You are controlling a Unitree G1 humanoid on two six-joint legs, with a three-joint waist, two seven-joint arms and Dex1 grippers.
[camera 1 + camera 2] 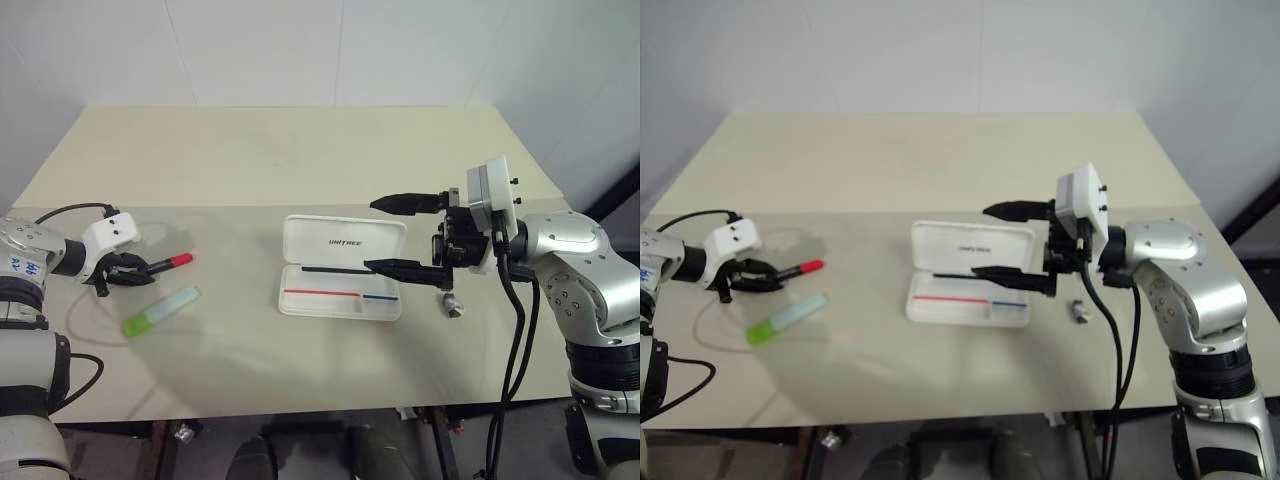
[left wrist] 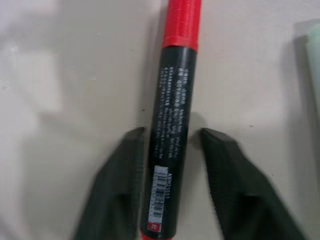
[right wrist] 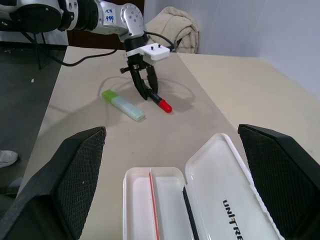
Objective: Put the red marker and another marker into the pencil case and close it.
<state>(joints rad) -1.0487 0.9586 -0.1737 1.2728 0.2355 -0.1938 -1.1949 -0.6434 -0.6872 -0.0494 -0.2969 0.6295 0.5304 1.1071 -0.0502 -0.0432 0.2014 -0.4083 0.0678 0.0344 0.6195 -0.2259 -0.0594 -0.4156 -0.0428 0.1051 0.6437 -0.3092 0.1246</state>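
Observation:
My left gripper is going to let go of the red marker in the pencil case's long compartment (image 1: pixel 339 275) next to the folded-back lid.
The red marker (image 1: pixel 170 263) lies on the table at the left, its red cap pointing toward the middle. My left gripper (image 1: pixel 140 270) is lowered over its black body (image 2: pixel 172 100), with one finger on each side and a thin gap still visible, and is closing on it. Just in front of it lies the pale green marker (image 1: pixel 160 311) with its lime cap. The white pencil case (image 1: pixel 330 305) lies open at the centre, its lid folded back flat. My right gripper (image 1: pixel 370 235) hovers wide open at the case's right end, holding nothing.
A small grey metal piece (image 1: pixel 452 305) lies on the table just right of the case. The shadow of an arm cable (image 1: pixel 72 318) loops on the table around the markers. The far half of the table (image 1: pixel 280 150) is bare. The front edge runs some way in front of the green marker.

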